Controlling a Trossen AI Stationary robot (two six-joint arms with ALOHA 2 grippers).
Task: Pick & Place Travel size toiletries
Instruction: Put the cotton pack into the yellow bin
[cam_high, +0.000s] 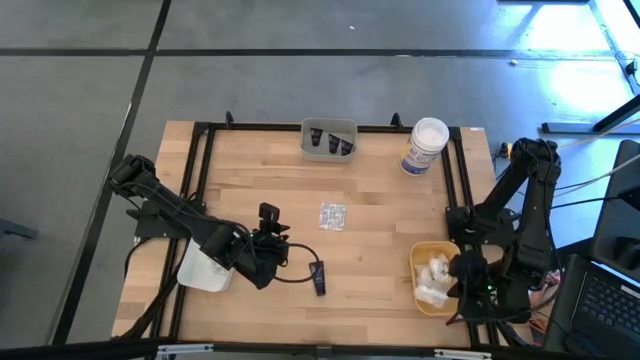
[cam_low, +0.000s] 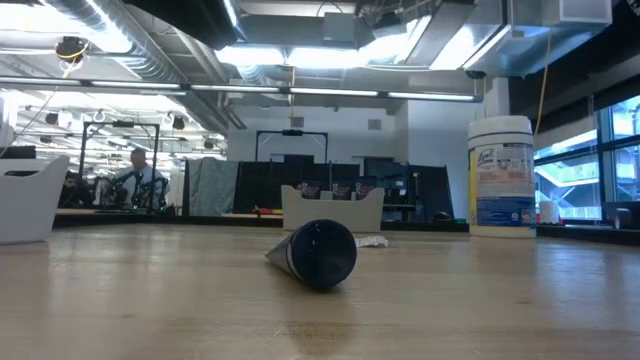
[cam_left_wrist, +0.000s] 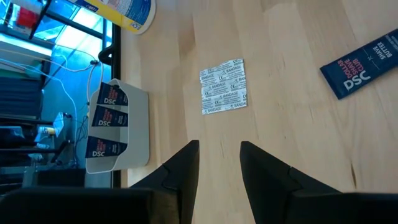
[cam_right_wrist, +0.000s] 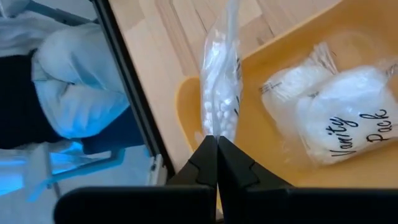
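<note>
Next, my right gripper lets go of the clear bag in the yellow tray's near end (cam_high: 432, 296) (cam_right_wrist: 252, 130), up against the white puffy bundles.
My left gripper (cam_left_wrist: 217, 155) hovers open over the table's left middle (cam_high: 268, 238), with nothing between its fingers. Beyond its fingertips a silvery square packet (cam_left_wrist: 222, 87) (cam_high: 332, 216) lies flat on the wood. A dark tube (cam_left_wrist: 360, 62) (cam_high: 318, 277) also lies flat, seen end-on in the low view (cam_low: 315, 253). My right gripper (cam_right_wrist: 216, 144) (cam_high: 462, 268) is shut on a clear bag of white pieces (cam_right_wrist: 221, 81) over the yellow tray (cam_right_wrist: 186, 106) (cam_high: 420, 255). Two white puffy bundles (cam_right_wrist: 345, 118) lie in that tray. My right gripper pinches one end of the clear bag (cam_right_wrist: 216, 127) between its two fingertips. The fingers slant down from above. The bag shows edge-on and reaches out past the fingertips over the yellow tray's rim. I cannot tell whether its far end touches the tray.
A grey tray (cam_high: 329, 140) (cam_left_wrist: 134, 134) holding dark tubes stands at the far edge. To its right is a tall white jar (cam_high: 425, 145) (cam_low: 500, 175). A white tray (cam_high: 205, 272) sits under the left arm. Black frame rails (cam_high: 460, 180) run along the table's sides.
</note>
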